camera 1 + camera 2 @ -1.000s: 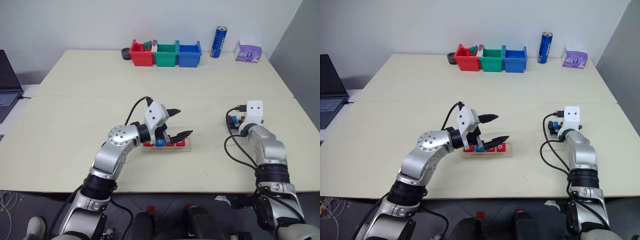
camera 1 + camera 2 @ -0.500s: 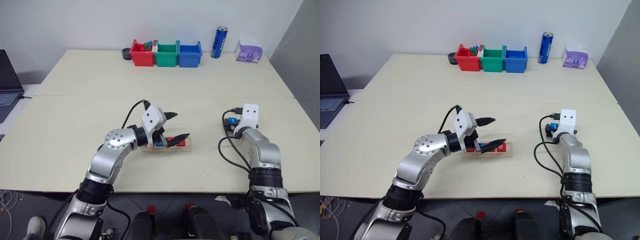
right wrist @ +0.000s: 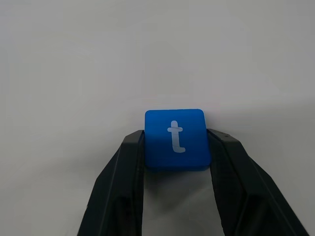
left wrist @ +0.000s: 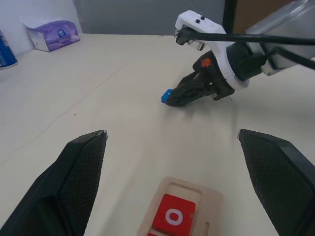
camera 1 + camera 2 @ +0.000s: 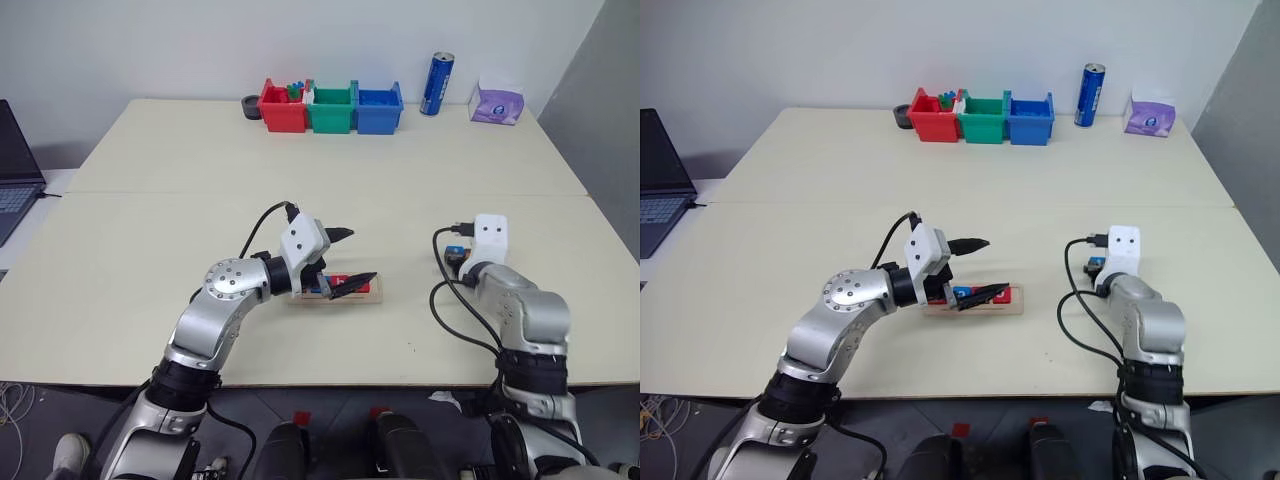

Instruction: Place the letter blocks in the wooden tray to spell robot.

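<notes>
The t block has a finger on its side facing the red o, so my right gripper needs to set the block down and take its top and bottom edges (image 3: 174, 111).
My right gripper (image 3: 176, 136) is shut on a blue letter block with a white t (image 3: 176, 139), one finger pressed to each side, low over the table at the right. The same block (image 4: 166, 96) shows at that gripper's tips in the left wrist view. The wooden tray (image 5: 372, 291) lies at the table's middle front with red and blue letter blocks (image 5: 322, 286) in its groove. A red o block (image 4: 173, 217) sits near its right end, beside a bare slot. My left gripper (image 5: 362, 254) hovers open just over the tray, holding nothing.
Red (image 5: 283, 108), green (image 5: 332, 110) and blue (image 5: 379, 108) bins line the far edge, with a blue can (image 5: 439, 84) and a purple tissue pack (image 5: 497, 103) to their right. A laptop (image 5: 15, 170) sits off the table's left side.
My right gripper has closed onto the blue t block and shifted left and nearer to me. The left gripper has stayed open over the tray.
</notes>
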Controlling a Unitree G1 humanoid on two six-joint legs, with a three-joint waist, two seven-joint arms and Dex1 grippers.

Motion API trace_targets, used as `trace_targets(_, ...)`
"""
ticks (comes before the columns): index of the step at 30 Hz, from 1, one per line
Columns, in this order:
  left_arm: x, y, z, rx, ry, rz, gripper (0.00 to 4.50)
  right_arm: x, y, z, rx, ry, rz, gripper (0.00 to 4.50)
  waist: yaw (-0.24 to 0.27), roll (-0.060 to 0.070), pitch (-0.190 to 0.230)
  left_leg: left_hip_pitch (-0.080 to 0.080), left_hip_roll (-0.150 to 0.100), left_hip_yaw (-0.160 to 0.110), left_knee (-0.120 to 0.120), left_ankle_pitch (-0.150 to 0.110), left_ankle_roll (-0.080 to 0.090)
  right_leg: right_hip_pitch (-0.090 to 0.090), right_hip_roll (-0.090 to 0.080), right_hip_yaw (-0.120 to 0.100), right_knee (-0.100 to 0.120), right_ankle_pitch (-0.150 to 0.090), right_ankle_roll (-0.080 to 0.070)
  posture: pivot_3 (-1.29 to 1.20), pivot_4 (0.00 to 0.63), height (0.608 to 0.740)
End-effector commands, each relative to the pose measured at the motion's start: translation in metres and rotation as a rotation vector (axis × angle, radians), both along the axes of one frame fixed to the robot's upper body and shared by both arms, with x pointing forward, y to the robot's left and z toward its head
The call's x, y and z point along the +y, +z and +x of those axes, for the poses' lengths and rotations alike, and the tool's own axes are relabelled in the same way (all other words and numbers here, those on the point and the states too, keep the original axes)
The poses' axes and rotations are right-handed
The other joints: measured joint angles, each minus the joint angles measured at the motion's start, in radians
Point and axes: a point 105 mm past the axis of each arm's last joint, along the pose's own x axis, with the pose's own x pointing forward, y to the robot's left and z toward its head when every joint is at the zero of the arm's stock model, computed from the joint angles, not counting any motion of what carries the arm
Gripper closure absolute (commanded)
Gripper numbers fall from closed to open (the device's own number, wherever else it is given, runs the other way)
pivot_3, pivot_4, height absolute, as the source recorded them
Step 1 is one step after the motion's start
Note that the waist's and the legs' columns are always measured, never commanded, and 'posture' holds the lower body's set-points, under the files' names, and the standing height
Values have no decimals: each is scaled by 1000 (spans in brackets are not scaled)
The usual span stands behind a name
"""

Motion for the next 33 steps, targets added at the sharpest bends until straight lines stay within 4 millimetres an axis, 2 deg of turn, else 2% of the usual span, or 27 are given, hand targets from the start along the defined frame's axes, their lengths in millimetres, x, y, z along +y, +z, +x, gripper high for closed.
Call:
trace_targets(1,4,1,-19,0,-83,23,0,31,1,-42,106,151,36,3039,0,0,0,0,0,0,0,0,0,0,0,0,0,0,0,0,150,740)
trace_targets(3,9,-4,-24,18,-94,44,0,38,-5,-60,138,186,54,3039,1,0,0,0,0,-2,0,0,0,0,0,0,0,-1,0,0,150,740)
trace_targets(5,14,-6,-27,31,-92,57,0,45,-8,-69,140,206,77,3039,1,0,0,0,0,-3,0,0,0,1,0,-1,0,-3,4,0,150,740)
trace_targets(13,15,-6,-25,30,-83,57,0,53,-10,-67,147,197,116,3039,1,-1,0,1,0,0,1,0,0,1,0,-1,-1,-3,5,0,150,740)
trace_targets(15,15,-5,-25,31,-81,53,0,53,-3,-64,125,196,135,2289,1,-1,0,1,0,0,1,0,0,1,1,-1,-1,-3,5,0,150,740)
trace_targets(16,15,-5,-25,32,-81,52,0,52,4,-60,98,189,143,2086,0,-1,0,1,0,0,1,0,0,1,1,-1,-1,-3,5,0,150,740)
trace_targets(20,17,-6,-25,33,-78,54,0,43,36,-40,-5,132,165,692,-1,0,0,1,0,1,1,0,0,0,1,-1,0,-3,5,0,150,740)
trace_targets(22,19,-5,-24,33,-75,56,0,35,74,-22,-113,121,148,24,-1,0,0,0,0,1,1,0,0,0,1,-1,0,-3,5,0,150,740)
trace_targets(26,23,-5,-23,32,-69,58,0,23,150,0,-302,162,142,24,-1,2,2,-1,-1,1,1,0,0,-1,1,-2,-1,-3,5,0,150,740)
trace_targets(28,22,-5,-22,30,-69,57,0,26,169,2,-410,294,64,24,5,1,1,-1,-1,0,0,0,0,-1,1,-2,-2,-4,4,0,150,740)
trace_targets(30,21,-4,-22,29,-79,51,0,34,162,-4,-497,531,-33,24,8,0,0,-1,-1,-1,0,-1,1,0,0,-2,-3,-5,4,0,150,740)
trace_targets(33,19,-4,-24,30,-96,50,0,38,125,-24,-479,856,-32,24,7,-2,0,-2,-1,0,0,-4,7,2,-1,-3,-8,-5,4,0,150,740)
